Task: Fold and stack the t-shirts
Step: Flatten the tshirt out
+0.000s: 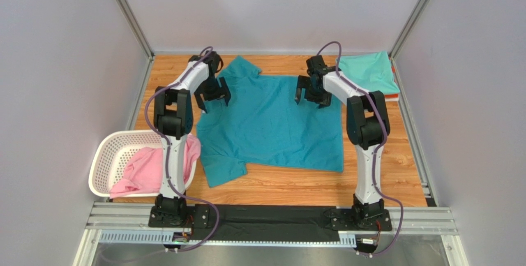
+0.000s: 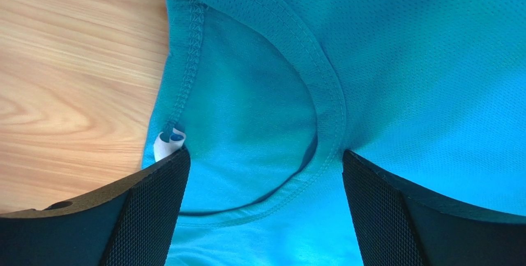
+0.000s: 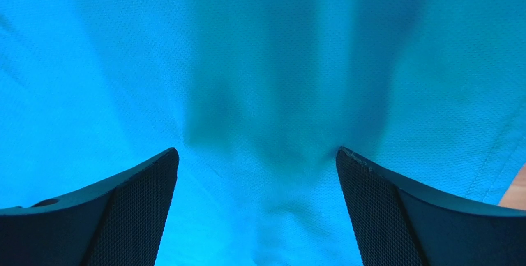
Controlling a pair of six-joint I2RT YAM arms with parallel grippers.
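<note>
My right gripper will next move to the near hem corner [image 1: 341, 170] of the deep teal t-shirt, at the end of the t-shirt away from the collar, and close there.
A deep teal t-shirt [image 1: 271, 124] lies spread flat on the wooden table. My left gripper [image 1: 213, 96] is open just above its left edge; in the left wrist view [image 2: 264, 167] its jaws stand wide over the collar [image 2: 321, 81] and a white label [image 2: 165, 144]. My right gripper [image 1: 310, 96] is open above the shirt's upper right part; the right wrist view [image 3: 256, 161] shows only teal cloth [image 3: 265, 62] between the wide jaws. A folded mint green t-shirt [image 1: 368, 72] lies at the far right corner. A pink t-shirt [image 1: 145, 167] lies in the basket.
A white lattice basket [image 1: 108, 155] stands at the near left, partly off the table, behind my left arm. An orange edge [image 1: 391, 97] shows under the mint shirt. Grey walls and metal frame posts enclose the table. Bare wood [image 1: 296, 183] shows along the near edge.
</note>
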